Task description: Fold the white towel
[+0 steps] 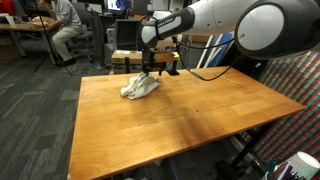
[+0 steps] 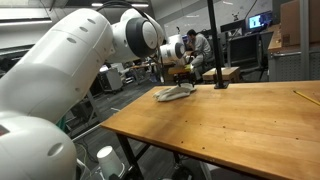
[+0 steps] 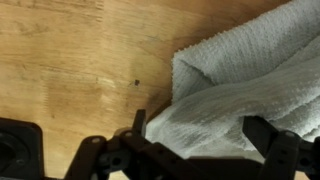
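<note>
The white towel lies in a crumple with its layers bunched up, so the robot's gripper should pinch the towel's raised fold (image 3: 207, 112) and lift the towel until it hangs before folding it.
The white towel (image 1: 140, 87) lies crumpled on the far left part of the wooden table (image 1: 190, 115). It also shows in an exterior view (image 2: 174, 94) and fills the right of the wrist view (image 3: 240, 70). My gripper (image 1: 150, 72) is right over the towel's far end, down at the cloth; it shows small and far off in an exterior view (image 2: 180, 78). In the wrist view the gripper (image 3: 200, 128) has its two fingers spread wide, with a fold of the towel between them. The fingers stand apart and do not pinch the cloth.
A black post on a base (image 2: 212, 40) stands at the table's far edge near the towel. A thin yellow item (image 2: 305, 97) lies on the table. Desks, chairs and a seated person (image 1: 68, 25) are behind. A patterned cloth (image 1: 295, 85) hangs beside the table.
</note>
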Available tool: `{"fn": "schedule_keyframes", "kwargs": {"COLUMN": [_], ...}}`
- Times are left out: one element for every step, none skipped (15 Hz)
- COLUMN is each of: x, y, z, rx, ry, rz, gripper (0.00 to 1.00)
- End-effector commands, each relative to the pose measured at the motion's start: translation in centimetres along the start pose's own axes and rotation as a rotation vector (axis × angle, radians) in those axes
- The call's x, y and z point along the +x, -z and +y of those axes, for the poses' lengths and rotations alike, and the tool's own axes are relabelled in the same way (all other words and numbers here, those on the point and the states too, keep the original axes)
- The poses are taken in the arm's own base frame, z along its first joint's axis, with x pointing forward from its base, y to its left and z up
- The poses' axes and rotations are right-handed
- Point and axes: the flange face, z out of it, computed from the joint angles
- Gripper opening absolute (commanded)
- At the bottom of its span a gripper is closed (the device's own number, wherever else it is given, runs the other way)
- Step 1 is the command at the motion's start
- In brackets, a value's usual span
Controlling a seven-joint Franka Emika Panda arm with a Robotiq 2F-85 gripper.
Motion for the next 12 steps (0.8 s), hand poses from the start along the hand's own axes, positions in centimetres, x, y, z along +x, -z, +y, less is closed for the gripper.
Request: {"fn": "schedule_keyframes", "kwargs": {"x": [0.67,0.64,0.64,0.65,0.65,0.65,0.64,0.64,0.62,0.61,0.60,0.60], "y": [-0.23,-0.41,-0.50,-0.61,-0.62,-0.64,-0.69,-0.69,-0.75,-0.82,-0.90,-0.94], "z": [0.09,0.15,0.20,0.26,0.33,0.40,0.48,0.55,0.61,0.65,0.70,0.72], "rx": [-0.013,-0.012,-0.012,-0.012,-0.012,-0.012,-0.012,-0.012,-0.013,-0.013,-0.013,-0.012], "ry": [0.008,0.007,0.006,0.005,0.004,0.003,0.002,0.003,0.003,0.002,0.001,0.001], "rz": [0.014,0.011,0.009,0.008,0.008,0.006,0.005,0.005,0.003,0.002,0.000,-0.001], "gripper": [1.00,1.00,0.99,0.95,0.87,0.78,0.75,0.76,0.82,0.84,0.86,0.92]}}
